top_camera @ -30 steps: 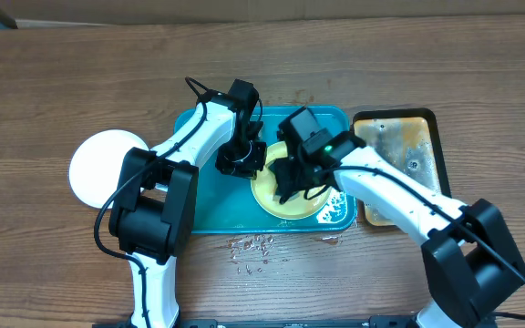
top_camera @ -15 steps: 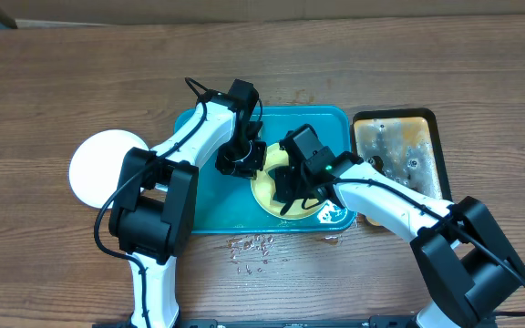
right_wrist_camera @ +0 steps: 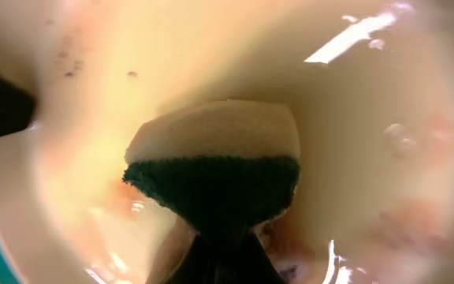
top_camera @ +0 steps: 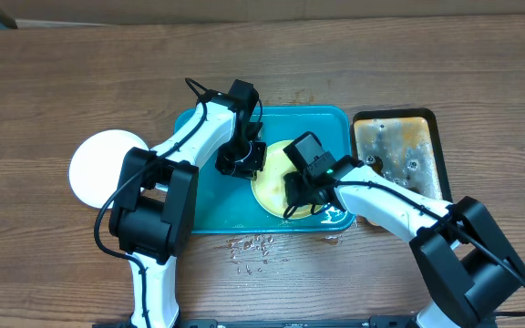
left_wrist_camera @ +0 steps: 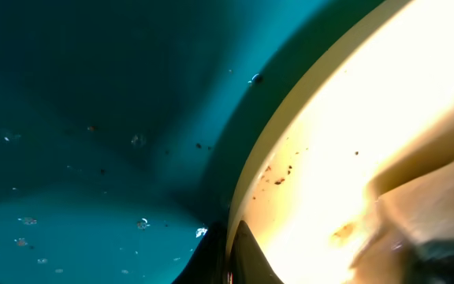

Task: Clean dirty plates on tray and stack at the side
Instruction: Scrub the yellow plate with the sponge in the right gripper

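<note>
I should let go of the sponge with my right gripper inside the rusty-brown tray (top_camera: 384,174), near its edge that runs along the teal tray.
A pale yellow-green plate (top_camera: 270,189) lies in the wet teal tray (top_camera: 210,196). My left gripper (top_camera: 241,161) is shut on the plate's left rim; in the left wrist view its fingers (left_wrist_camera: 251,256) pinch the rim of the plate (left_wrist_camera: 345,118), which carries brown specks, over the tray (left_wrist_camera: 93,118). My right gripper (top_camera: 302,194) is shut on a yellow and dark green sponge (right_wrist_camera: 215,158) pressed onto the wet plate (right_wrist_camera: 369,102). A white plate (top_camera: 101,169) lies on the table left of the tray. White glare (top_camera: 339,217) shows on the tray beside the yellow-green plate.
A narrow rusty-brown tray (top_camera: 399,150) stands right of the teal tray. Water drops (top_camera: 253,246) lie on the wooden table in front of the tray. Both arms crowd the tray's middle.
My right gripper has slid the sponge a little toward the front right over the plate. The left gripper has stayed on the rim.
</note>
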